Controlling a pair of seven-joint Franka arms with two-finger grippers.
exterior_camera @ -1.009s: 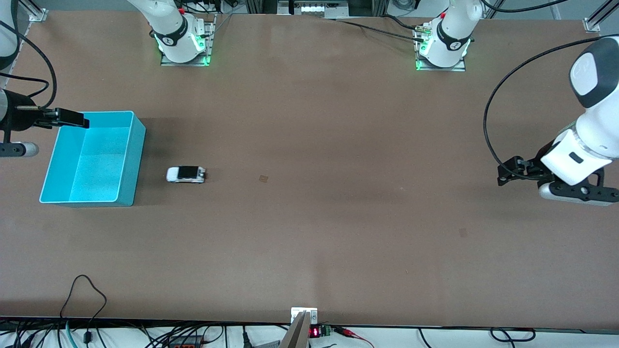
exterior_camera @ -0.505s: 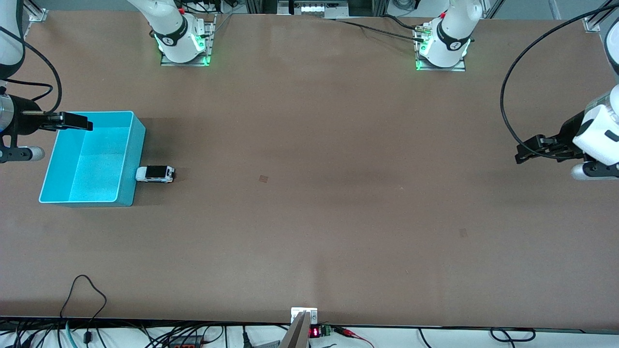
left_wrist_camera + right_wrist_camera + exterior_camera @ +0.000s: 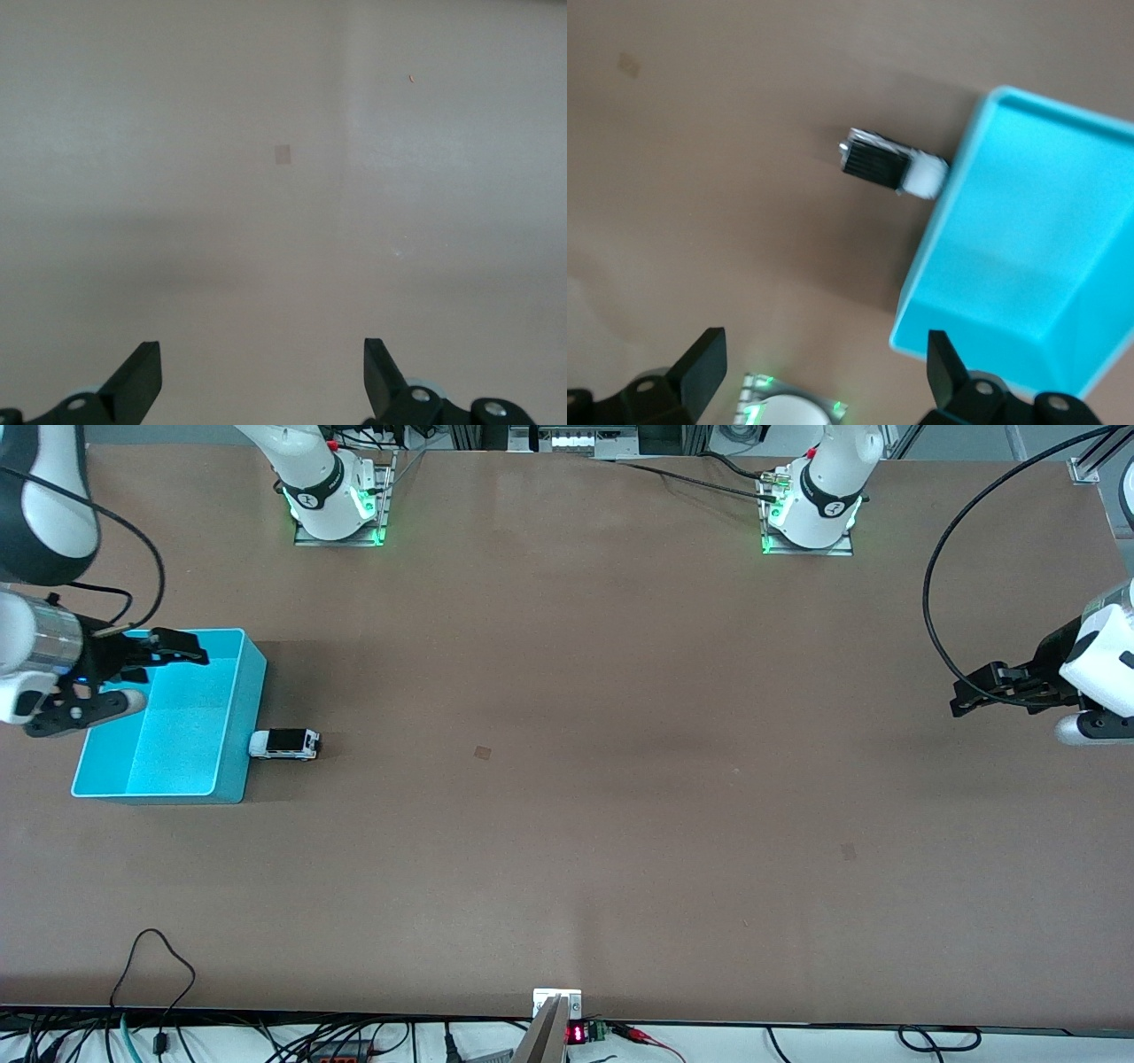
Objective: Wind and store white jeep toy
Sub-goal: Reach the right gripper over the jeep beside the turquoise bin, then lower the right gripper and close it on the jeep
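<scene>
My right gripper is to close next. It will grip the white jeep toy's sides at its black roof panel (image 3: 292,740) (image 3: 871,162), toward the toy's end away from the turquoise bin.
The white jeep toy (image 3: 284,744), white with a black roof panel, stands on the table with one end against the outer wall of the turquoise bin (image 3: 250,717). It also shows in the right wrist view (image 3: 892,166), touching the bin's wall (image 3: 939,239). My right gripper (image 3: 182,654) is open and empty, up over the bin's end farthest from the front camera. My left gripper (image 3: 970,691) is open and empty, up over the bare table at the left arm's end; the left wrist view shows only tabletop between its fingertips (image 3: 142,376).
The bin is empty inside. A small dark square mark (image 3: 483,753) lies mid-table and another (image 3: 849,852) lies nearer the front camera toward the left arm's end. The arm bases (image 3: 337,500) (image 3: 811,509) stand along the table's top edge.
The jeep rolled across the table toward the bin and stopped against its wall. My right gripper swung in over the bin. My left gripper lifted and drew away toward the table's end.
</scene>
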